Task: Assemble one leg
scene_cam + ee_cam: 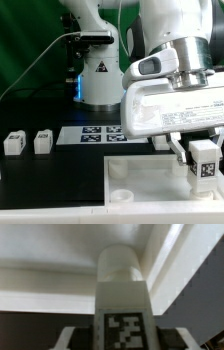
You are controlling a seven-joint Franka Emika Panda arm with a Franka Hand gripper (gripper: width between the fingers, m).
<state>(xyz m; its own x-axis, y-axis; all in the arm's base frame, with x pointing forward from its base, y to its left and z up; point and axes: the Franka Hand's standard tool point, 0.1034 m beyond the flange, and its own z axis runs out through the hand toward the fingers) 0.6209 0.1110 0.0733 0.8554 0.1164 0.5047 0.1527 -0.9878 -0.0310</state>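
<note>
My tilted gripper holds the upright leg slanted, so I need to open, rise and take the leg's top end (206, 147) from straight above before turning it.
My gripper (203, 160) is shut on a leg (205, 162), a small white peg with a black-and-white tag, and holds it upright over the right part of the large white tray (150, 185). In the wrist view the held leg (122, 297) runs between my black fingertips (72, 336), its far end pointing at the round socket in the tray's corner. Two more legs (14, 143) (43, 142) stand on the black table at the exterior view's left. A round socket (120, 195) shows in the tray's near left corner.
The marker board (90, 133) lies flat behind the tray. The arm's white base (100, 80) stands at the back, with a green curtain behind it. A white cable (35, 60) hangs at the back left.
</note>
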